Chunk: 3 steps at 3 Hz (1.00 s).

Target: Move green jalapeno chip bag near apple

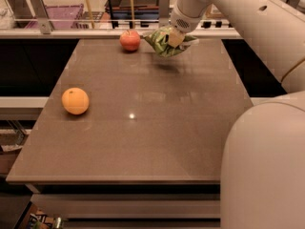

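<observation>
The green jalapeno chip bag, now held just above the table, will be let go by my gripper on the brown table point(171, 49) next to the apple, near the far rail.
The green jalapeno chip bag point(162, 43) hangs crumpled in my gripper point(174, 39), held a little above the far part of the table, its shadow on the surface beneath. The gripper is shut on the bag and comes down from the white arm at the upper right. The apple point(129, 40), red with an orange blush, sits on the table near the far edge, just left of the bag with a small gap between them.
An orange round fruit point(75, 100) sits at the table's left side. The brown table point(143, 128) ends at a rail along the far edge point(95, 32). A purple crate point(59, 14) stands behind the rail. My white arm body point(267, 166) fills the lower right.
</observation>
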Each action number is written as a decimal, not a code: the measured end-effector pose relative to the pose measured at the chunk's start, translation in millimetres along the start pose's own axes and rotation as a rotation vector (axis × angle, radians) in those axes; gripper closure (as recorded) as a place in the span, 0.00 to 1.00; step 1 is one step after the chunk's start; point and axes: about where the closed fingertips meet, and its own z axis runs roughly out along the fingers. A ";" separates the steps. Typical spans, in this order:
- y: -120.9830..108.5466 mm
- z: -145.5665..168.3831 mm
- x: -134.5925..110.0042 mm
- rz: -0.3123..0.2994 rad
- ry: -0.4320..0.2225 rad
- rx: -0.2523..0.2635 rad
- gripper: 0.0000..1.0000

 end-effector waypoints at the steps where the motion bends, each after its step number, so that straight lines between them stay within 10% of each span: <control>1: -10.3 8.1 5.1 0.016 -0.009 0.005 1.00; 3: -12.8 32.5 16.1 0.027 0.021 -0.007 1.00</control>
